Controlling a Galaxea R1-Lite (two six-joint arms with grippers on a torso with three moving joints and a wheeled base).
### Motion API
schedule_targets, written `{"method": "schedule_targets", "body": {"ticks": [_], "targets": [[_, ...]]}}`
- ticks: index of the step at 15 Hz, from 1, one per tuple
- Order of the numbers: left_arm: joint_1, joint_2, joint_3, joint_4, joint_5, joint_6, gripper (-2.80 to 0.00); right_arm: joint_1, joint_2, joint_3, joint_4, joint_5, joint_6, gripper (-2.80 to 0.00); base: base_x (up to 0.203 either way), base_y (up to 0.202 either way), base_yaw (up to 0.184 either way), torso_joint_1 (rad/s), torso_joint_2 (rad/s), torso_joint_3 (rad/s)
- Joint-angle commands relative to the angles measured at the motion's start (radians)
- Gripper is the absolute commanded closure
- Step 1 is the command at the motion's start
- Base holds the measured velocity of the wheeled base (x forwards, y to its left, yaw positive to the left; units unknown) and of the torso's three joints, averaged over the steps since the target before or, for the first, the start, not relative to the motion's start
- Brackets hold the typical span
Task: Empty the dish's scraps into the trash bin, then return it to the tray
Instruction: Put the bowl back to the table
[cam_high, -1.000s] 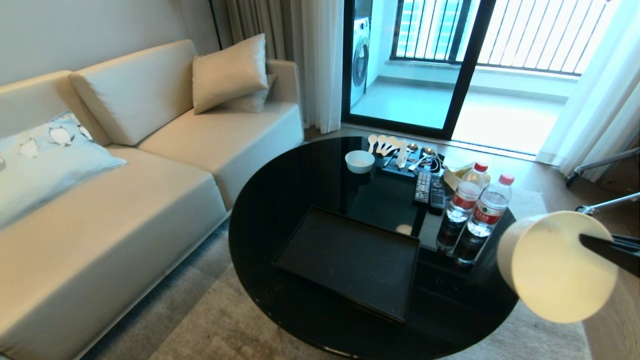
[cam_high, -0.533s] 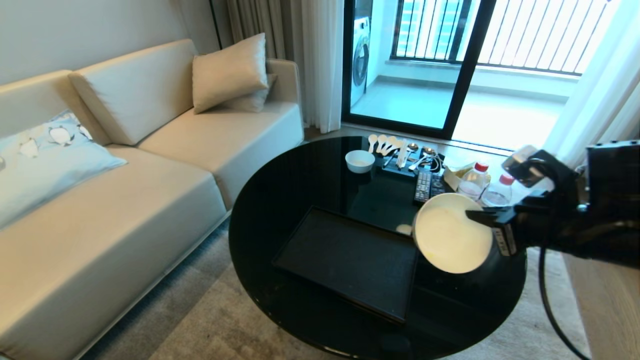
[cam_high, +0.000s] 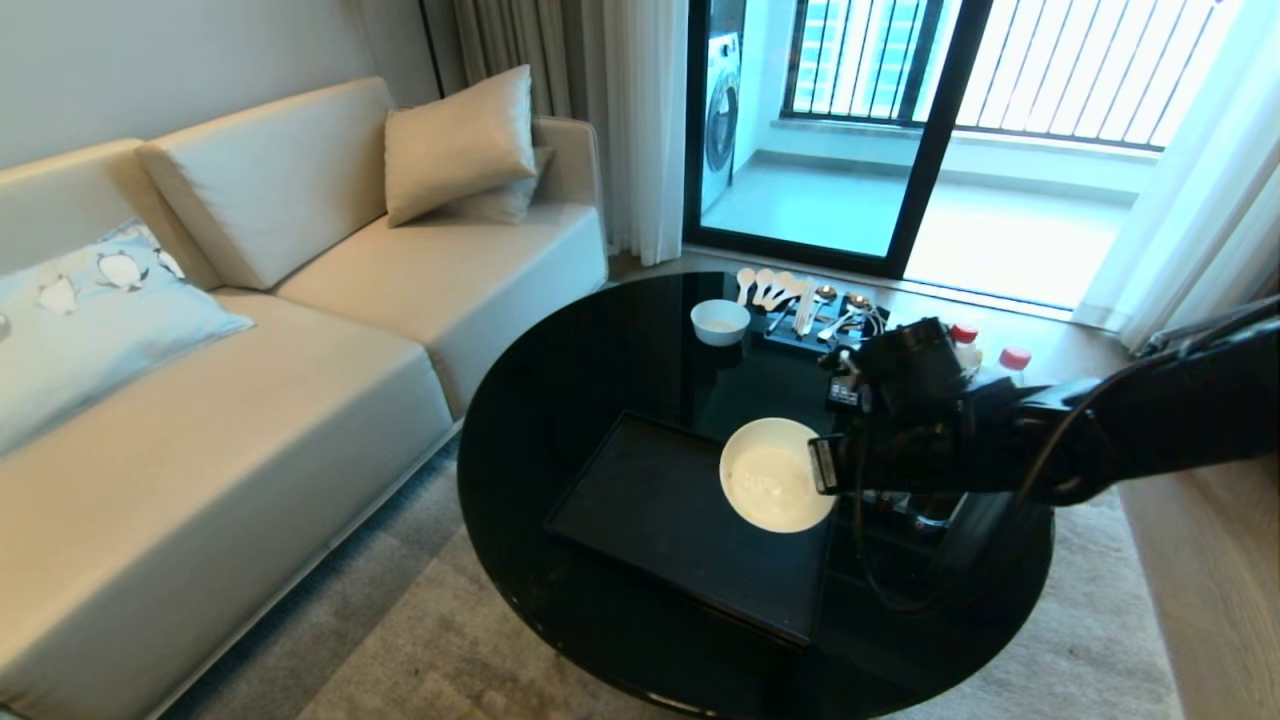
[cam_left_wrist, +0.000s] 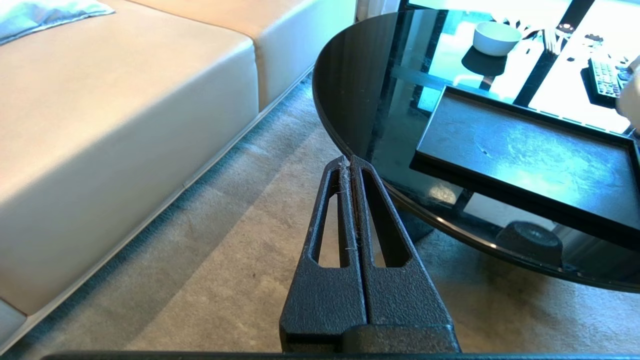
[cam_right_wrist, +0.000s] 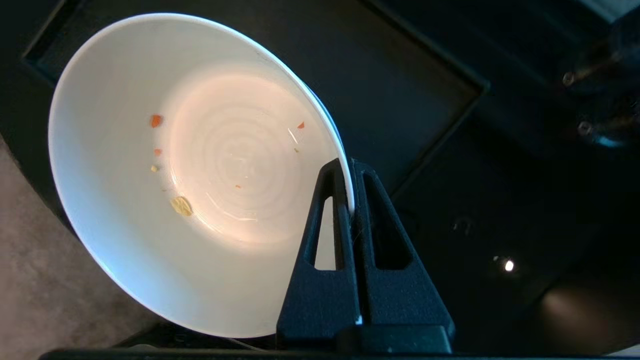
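Note:
My right gripper is going to put the dish down on the black tray, midway across the end (cam_high: 751, 523) that is nearest my right arm.
The dish (cam_high: 775, 487), a glossy white bowl, hangs mouth-up just over the right end of the black tray (cam_high: 650, 510). My right gripper (cam_high: 822, 465) reaches in from the right and is shut on the bowl's right rim. In the right wrist view the gripper (cam_right_wrist: 348, 165) pinches the thin rim of the dish (cam_right_wrist: 200, 175), one finger inside and one outside. Only a few tiny scraps (cam_right_wrist: 181, 205) cling to the inside. The trash bin is out of view. My left gripper (cam_left_wrist: 350, 161) is shut and empty, parked low over the carpet beside the table.
The tray lies on a round black glass table (cam_high: 560, 400). At the back of the table stand a smaller white bowl (cam_high: 719, 322), spoons and cutlery (cam_high: 800, 300). Two red-capped water bottles (cam_high: 1013, 357) stand behind my right arm. A beige sofa (cam_high: 250, 400) fills the left.
My right arm has swung in from the right edge, carrying the dish left and down to above the tray. The dish has turned from facing sideways to mouth-up.

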Motion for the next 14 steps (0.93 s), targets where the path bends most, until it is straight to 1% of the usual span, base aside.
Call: {"method": "schedule_targets", "body": {"ticks": [1,3,4,5,7,8,11,14], "targets": [[0.0,0.0,0.0,0.0,0.001,-0.001,0.0,0.024,0.141,-0.124,0.093,-0.055,0.112,0.0,0.0,0.0,0.0,0.0,0.0,0.0],[0.0,0.0,0.0,0.0,0.001,-0.001,0.0,0.033,0.188,-0.212,0.208,-0.072,0.207,0.0,0.0,0.0,0.0,0.0,0.0,0.0],[0.0,0.0,0.0,0.0,0.001,-0.001,0.0,0.035,0.212,-0.244,0.243,-0.075,0.253,0.0,0.0,0.0,0.0,0.0,0.0,0.0],[0.0,0.0,0.0,0.0,0.001,-0.001,0.0,0.036,0.231,-0.257,0.26,-0.076,0.278,0.0,0.0,0.0,0.0,0.0,0.0,0.0],[0.0,0.0,0.0,0.0,0.001,-0.001,0.0,0.033,0.266,-0.259,0.261,-0.076,0.292,0.0,0.0,0.0,0.0,0.0,0.0,0.0],[0.0,0.0,0.0,0.0,0.001,-0.001,0.0,0.033,0.278,-0.261,0.255,-0.075,0.311,0.0,0.0,0.0,0.0,0.0,0.0,0.0],[0.0,0.0,0.0,0.0,0.001,-0.001,0.0,0.034,0.334,-0.316,0.253,-0.074,0.385,0.0,0.0,0.0,0.0,0.0,0.0,0.0],[0.0,0.0,0.0,0.0,0.001,-0.001,0.0,0.033,0.365,-0.368,0.253,-0.072,0.409,0.0,0.0,0.0,0.0,0.0,0.0,0.0]]}}
